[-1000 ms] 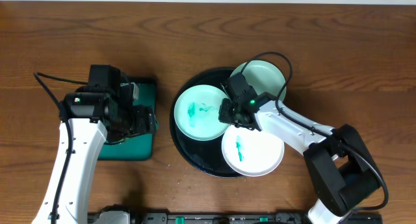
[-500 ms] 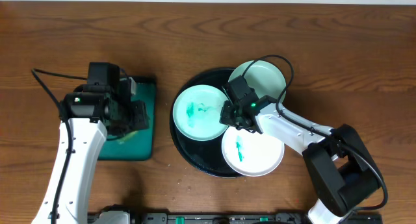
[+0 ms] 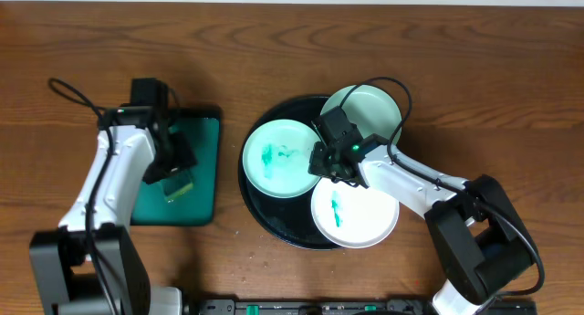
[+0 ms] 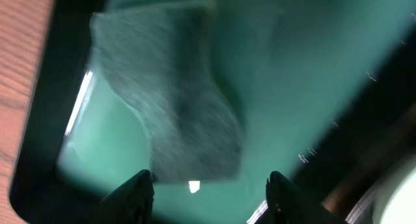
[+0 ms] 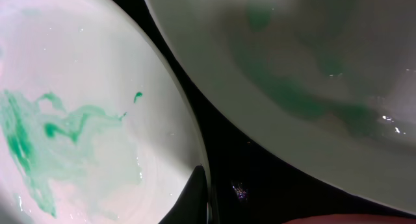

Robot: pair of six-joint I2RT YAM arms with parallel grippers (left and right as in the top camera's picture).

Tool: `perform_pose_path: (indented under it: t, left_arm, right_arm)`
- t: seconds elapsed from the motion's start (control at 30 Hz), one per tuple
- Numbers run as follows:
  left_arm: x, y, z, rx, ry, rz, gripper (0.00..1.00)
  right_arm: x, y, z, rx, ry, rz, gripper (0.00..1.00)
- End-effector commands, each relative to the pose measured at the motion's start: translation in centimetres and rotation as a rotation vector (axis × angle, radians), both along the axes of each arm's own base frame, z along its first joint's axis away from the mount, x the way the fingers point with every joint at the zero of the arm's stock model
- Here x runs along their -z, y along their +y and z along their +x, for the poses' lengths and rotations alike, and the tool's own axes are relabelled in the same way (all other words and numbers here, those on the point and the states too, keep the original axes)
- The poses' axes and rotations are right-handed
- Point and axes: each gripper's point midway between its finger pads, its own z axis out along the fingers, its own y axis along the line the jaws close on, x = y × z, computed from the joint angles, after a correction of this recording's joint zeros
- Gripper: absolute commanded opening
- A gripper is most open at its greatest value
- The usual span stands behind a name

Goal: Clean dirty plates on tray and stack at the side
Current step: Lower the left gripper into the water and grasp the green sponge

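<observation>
I will move my left gripper farther over the grey-green pad, as its open fingers reach only the pad's near end, and pinch the pad's middle (image 4: 174, 97) before I wipe.
Three plates lie on the round black tray (image 3: 274, 219). The left plate (image 3: 274, 160) has teal smears, the front plate (image 3: 360, 215) has one teal streak, and the back plate (image 3: 370, 114) is pale mint. My right gripper (image 3: 321, 160) is shut on the left plate's right rim. In the right wrist view one dark finger (image 5: 201, 185) lies on that rim, with the smeared plate (image 5: 84, 133) to its left and the back plate (image 5: 305, 68) to its right. My left gripper (image 3: 173, 167) is open and empty over a grey-green pad (image 3: 179, 185).
The pad (image 4: 175, 100) lies flat in a rectangular black tray with a teal inside (image 3: 205, 137), left of the round tray. The left fingers (image 4: 211, 198) hover just short of the pad. Brown wooden table (image 3: 511, 78) surrounds both trays.
My left arm has swung round and its gripper has shifted left over the teal tray, uncovering the pad. The right arm and the plates have not moved.
</observation>
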Motion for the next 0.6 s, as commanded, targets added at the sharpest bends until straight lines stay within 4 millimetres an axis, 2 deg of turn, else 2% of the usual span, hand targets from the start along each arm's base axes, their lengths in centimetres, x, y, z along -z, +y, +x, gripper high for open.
perform_pose_path:
  t: [0.0, 0.07, 0.27, 0.4, 0.5, 0.57]
  left_arm:
    - [1.3, 2.2, -0.4, -0.089, 0.033, 0.026, 0.52]
    - [1.7, 2.5, -0.4, -0.096, 0.045, 0.025, 0.48]
    - [4.3, 2.7, -0.3, -0.099, 0.102, 0.023, 0.45]
    - [5.8, 2.7, -0.3, -0.099, 0.135, 0.02, 0.27]
    - [6.2, 2.8, -0.1, -0.099, 0.135, 0.027, 0.22]
    - [6.2, 3.2, 0.2, -0.1, 0.125, 0.049, 0.1]
  right_arm:
    - [0.5, -0.3, -0.6, -0.029, 0.011, -0.027, 0.01]
    - [0.5, -0.3, -0.6, -0.031, 0.01, -0.027, 0.01]
    - [0.5, -0.3, -0.6, -0.037, 0.009, -0.03, 0.01]
    - [0.5, -0.3, -0.6, -0.037, 0.011, -0.031, 0.01]
    - [0.5, -0.4, -0.7, -0.037, 0.012, -0.032, 0.01]
    - [0.5, -0.4, -0.7, -0.038, 0.013, -0.032, 0.01]
